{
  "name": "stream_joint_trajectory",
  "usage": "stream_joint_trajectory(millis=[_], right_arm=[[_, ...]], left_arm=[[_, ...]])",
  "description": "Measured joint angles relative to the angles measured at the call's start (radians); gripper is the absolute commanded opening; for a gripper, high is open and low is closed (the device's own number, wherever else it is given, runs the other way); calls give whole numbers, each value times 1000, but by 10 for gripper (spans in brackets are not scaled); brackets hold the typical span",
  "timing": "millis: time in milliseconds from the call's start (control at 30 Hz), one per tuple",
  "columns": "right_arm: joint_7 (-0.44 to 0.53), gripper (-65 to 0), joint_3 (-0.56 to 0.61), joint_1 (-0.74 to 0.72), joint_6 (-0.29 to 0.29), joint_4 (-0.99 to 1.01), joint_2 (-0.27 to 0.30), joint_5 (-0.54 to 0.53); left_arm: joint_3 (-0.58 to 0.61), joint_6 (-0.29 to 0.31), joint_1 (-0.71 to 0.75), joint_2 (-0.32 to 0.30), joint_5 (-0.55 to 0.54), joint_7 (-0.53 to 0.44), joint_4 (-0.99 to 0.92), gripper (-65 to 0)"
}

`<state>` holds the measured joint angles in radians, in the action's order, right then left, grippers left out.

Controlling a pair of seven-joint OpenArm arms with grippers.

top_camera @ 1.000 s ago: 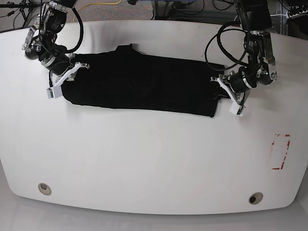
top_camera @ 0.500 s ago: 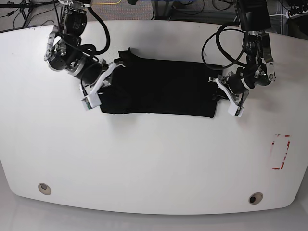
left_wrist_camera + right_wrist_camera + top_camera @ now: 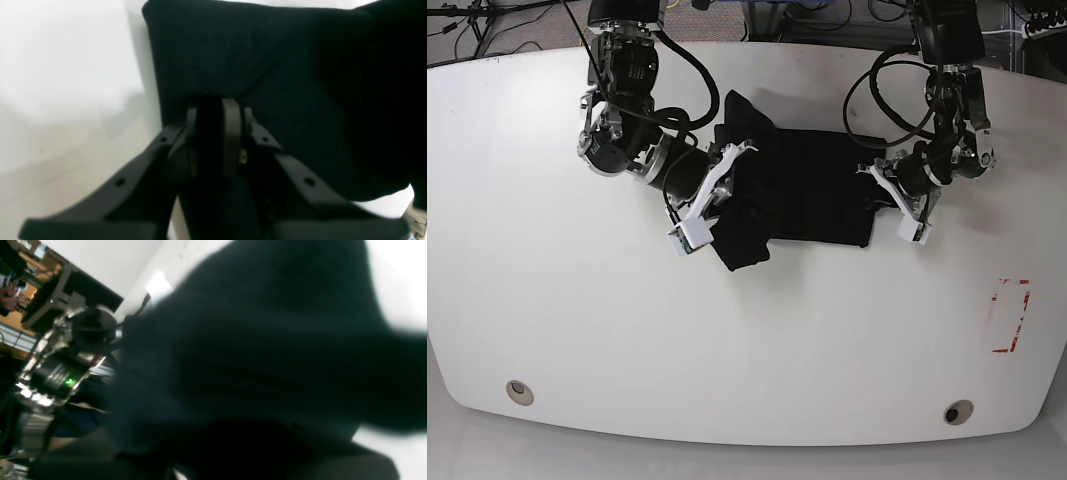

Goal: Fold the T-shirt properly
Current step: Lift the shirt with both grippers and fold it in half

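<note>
I should release the T-shirt's raised end from my right gripper on the flat black cloth (image 3: 829, 184) just short of my left gripper.
The black T-shirt (image 3: 817, 185) lies on the white table (image 3: 727, 340) at the back middle of the base view. My right gripper (image 3: 719, 190), on that view's left, is shut on the T-shirt's left end and holds it raised over the middle, with a fold of cloth (image 3: 743, 245) hanging below. Blurred black cloth (image 3: 253, 356) fills the right wrist view. My left gripper (image 3: 884, 195) is at the T-shirt's right end. In the left wrist view its fingers (image 3: 231, 113) stand together, pinching the black fabric (image 3: 267, 66) at its edge.
A red-marked rectangle (image 3: 1010, 315) sits near the table's right edge. Two round holes (image 3: 519, 391) (image 3: 958, 411) lie near the front edge. Cables and equipment stand behind the table's far edge.
My right gripper has swept toward the centre of the table with the T-shirt's end, doubling the cloth over itself. The left gripper has barely moved.
</note>
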<state>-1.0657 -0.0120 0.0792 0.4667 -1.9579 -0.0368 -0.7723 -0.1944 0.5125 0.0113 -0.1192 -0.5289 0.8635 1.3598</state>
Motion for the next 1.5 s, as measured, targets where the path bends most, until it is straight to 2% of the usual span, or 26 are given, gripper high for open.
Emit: stream_joint_trajectory(millis=[167,667,733,833,933,1067,1167,1233,1333,1500], right_arm=[[14,-650,47,-11,-3,50,-20,71],[132,-650,172,-77,-3,226,-21,79],[146,-629,189,-90,-3,252,-21,79],[159,-564,211,-108,-4,285,-21,81],[189,-439,226,-116,-5,306,-22,80],[199,-231,235,-118,-4,312,-21,80],[199,-128,235,-119,-4,312,-21,80],[198,-86,235,-121,-5,312,-21,79],[200,-70,253,-126,-8,307,-18,78],[199,-75,272,-111,-6,233,-11,72]], left_arm=[[0,0,0,3,0,-1,0,-569],[0,0,6,4,-1,-12,0,-569],[0,0,9,4,-1,-17,0,-569],[0,0,12,5,-1,-21,1,-569],[0,0,14,5,-6,-24,1,-568],[0,0,14,5,-6,-24,1,-567],[0,0,14,5,-6,-24,2,-567],[0,0,14,5,-6,-23,2,-565],[0,0,14,5,-7,-23,2,-536],[-1,1,16,6,-36,-11,8,-424]])
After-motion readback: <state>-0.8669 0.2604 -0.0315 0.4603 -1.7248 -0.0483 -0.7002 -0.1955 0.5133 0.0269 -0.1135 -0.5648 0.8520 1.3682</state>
